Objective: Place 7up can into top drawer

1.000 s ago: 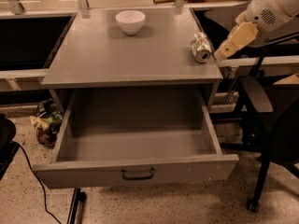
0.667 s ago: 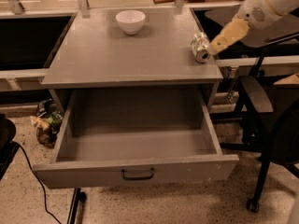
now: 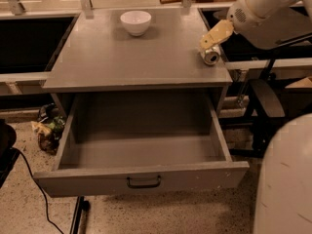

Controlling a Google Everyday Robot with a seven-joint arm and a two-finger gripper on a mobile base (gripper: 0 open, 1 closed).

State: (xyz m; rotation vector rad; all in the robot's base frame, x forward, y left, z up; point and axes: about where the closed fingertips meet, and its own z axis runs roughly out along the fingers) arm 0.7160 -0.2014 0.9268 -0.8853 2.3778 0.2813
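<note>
I need to next lower my gripper to the 7up can's body (image 3: pixel 207 49), behind the can's silver end, and close it there.
The 7up can (image 3: pixel 210 56) lies on its side near the right edge of the grey table (image 3: pixel 122 57), its silver end facing me. My gripper (image 3: pixel 207 42) reaches in from the upper right, and its tan fingers (image 3: pixel 217 33) sit just above and over the can. The top drawer (image 3: pixel 141 150) is pulled fully open below the tabletop, and nothing lies inside it. Its dark handle (image 3: pixel 144 182) is centred on the front panel.
A white bowl (image 3: pixel 135 22) stands at the back of the table. A black chair frame (image 3: pixel 265 101) stands to the right of the table. A bag of clutter (image 3: pixel 46 126) and a black cable (image 3: pixel 34 184) lie on the floor at the left.
My gripper has moved left and down from beside the can to right over it. The can and drawer have not moved.
</note>
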